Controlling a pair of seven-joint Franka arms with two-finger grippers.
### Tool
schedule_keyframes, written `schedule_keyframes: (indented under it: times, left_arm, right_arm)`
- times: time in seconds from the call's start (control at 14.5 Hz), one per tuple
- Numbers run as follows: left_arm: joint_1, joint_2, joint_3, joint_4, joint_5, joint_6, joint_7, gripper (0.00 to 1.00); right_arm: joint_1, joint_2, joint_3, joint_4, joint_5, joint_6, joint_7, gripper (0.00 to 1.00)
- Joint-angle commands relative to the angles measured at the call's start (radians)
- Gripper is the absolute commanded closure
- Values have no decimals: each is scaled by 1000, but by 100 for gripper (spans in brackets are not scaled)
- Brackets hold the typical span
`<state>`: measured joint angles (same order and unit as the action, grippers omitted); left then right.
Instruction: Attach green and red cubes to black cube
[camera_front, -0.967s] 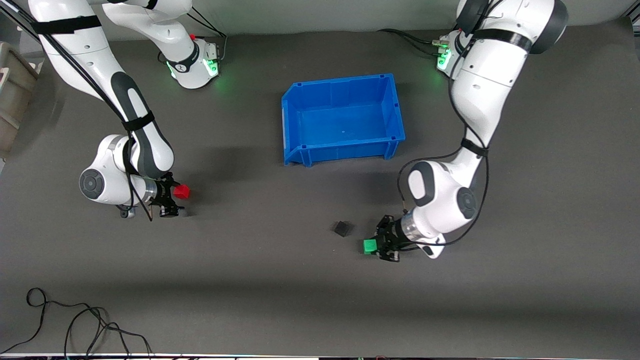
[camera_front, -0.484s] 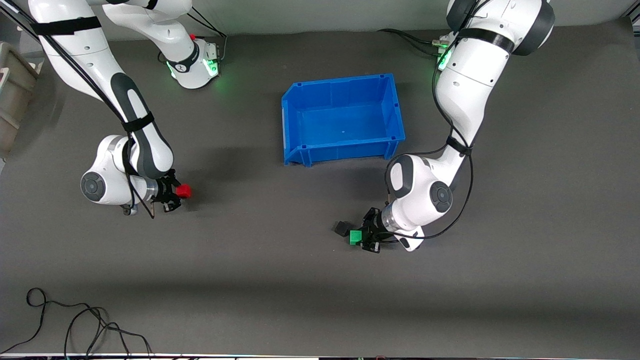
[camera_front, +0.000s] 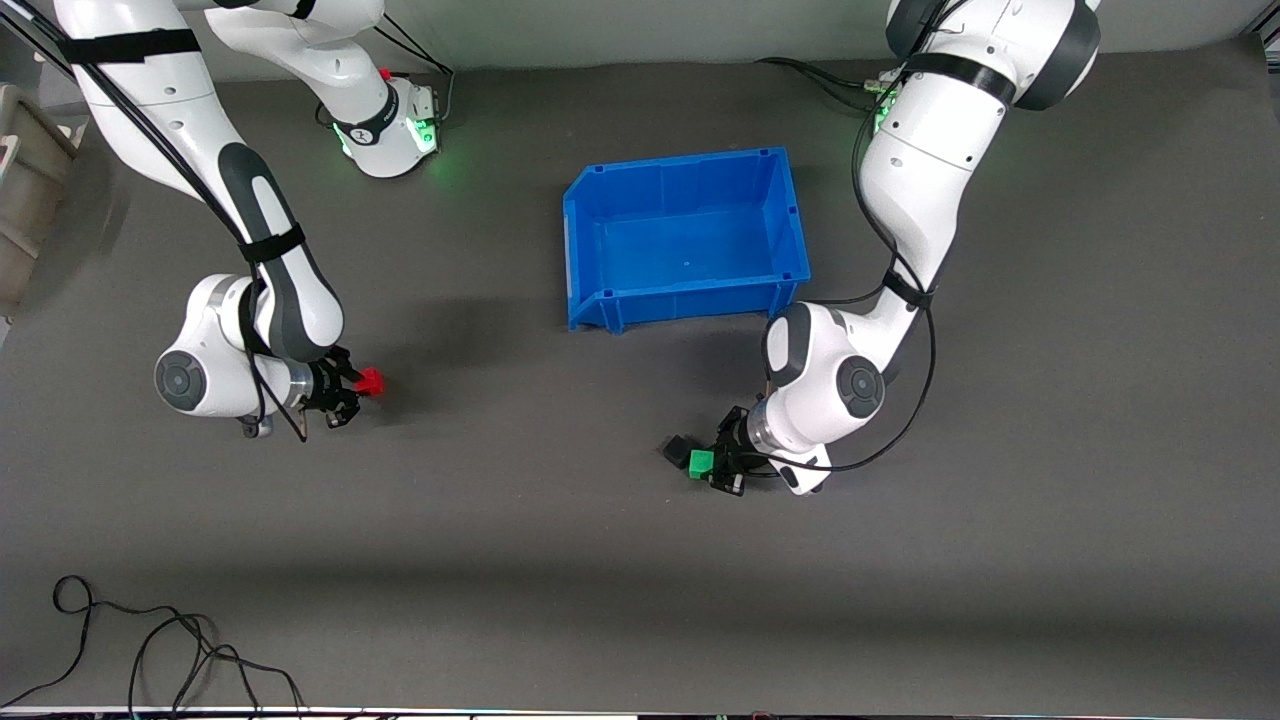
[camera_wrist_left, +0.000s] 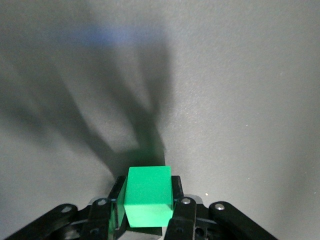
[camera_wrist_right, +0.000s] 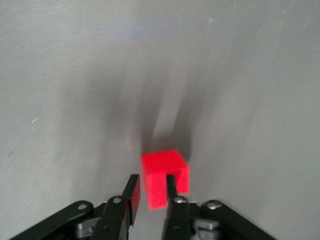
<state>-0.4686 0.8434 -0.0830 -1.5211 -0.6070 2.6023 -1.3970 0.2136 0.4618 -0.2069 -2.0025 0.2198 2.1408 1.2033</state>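
Note:
I can see a finger of my right gripper crossing the red cube's side, so next I open that gripper, line it up and take the red cube (camera_wrist_right: 164, 168) by opposite sides.
My left gripper (camera_front: 713, 466) is shut on the green cube (camera_front: 701, 462) and holds it low, close against the black cube (camera_front: 678, 449) on the table. I cannot tell whether the two touch. In the left wrist view the green cube (camera_wrist_left: 148, 200) fills the gap between the fingers of the gripper (camera_wrist_left: 148, 187), and the black cube is hidden. My right gripper (camera_front: 352, 388) is at the red cube (camera_front: 370, 380) toward the right arm's end. In the right wrist view the gripper (camera_wrist_right: 152, 180) stands apart around the red cube (camera_wrist_right: 162, 165): one finger has a gap to it, the other crosses its face.
An empty blue bin (camera_front: 600, 305) stands mid-table, farther from the front camera than the black cube. Loose black cables (camera_front: 150, 650) lie near the front edge at the right arm's end. A beige box (camera_front: 25, 180) sits at that end's table edge.
My left arm carried the green cube toward the right arm's end, from apart to right beside the black cube. The right gripper shifted slightly and the red cube now looks more tilted.

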Motion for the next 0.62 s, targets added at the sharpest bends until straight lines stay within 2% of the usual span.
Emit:
schedule_keyframes:
  times: [0.0, 0.07, 0.14, 0.21, 0.28, 0.41, 0.55]
  left_arm:
    - [-15, -3, 14, 1, -10, -1, -54, 76]
    - [-15, -1, 14, 2, -8, 4, -126, 76]
    - [-15, -1, 14, 4, -10, 16, -193, 76]
    - [-13, 0, 14, 6, -14, 19, -257, 74]
    - [-13, 0, 14, 7, -11, 30, -328, 74]
    - [-15, 2, 16, 6, 4, 61, -359, 75]
    - [-15, 5, 16, 7, 4, 61, -359, 75]
  right_arm:
    - [59, 14, -9, 71, -37, -75, 53, 75]
    - [75, 21, -9, 70, -52, -75, 53, 75]
    - [75, 35, -9, 70, -95, -76, 55, 68]
    - [76, 47, -9, 67, -153, -82, 56, 32]
    - [69, 58, -9, 64, -215, -88, 56, 12]
    - [67, 78, -9, 51, -275, -87, 56, 11]
    - [67, 84, -8, 45, -264, -79, 59, 13]
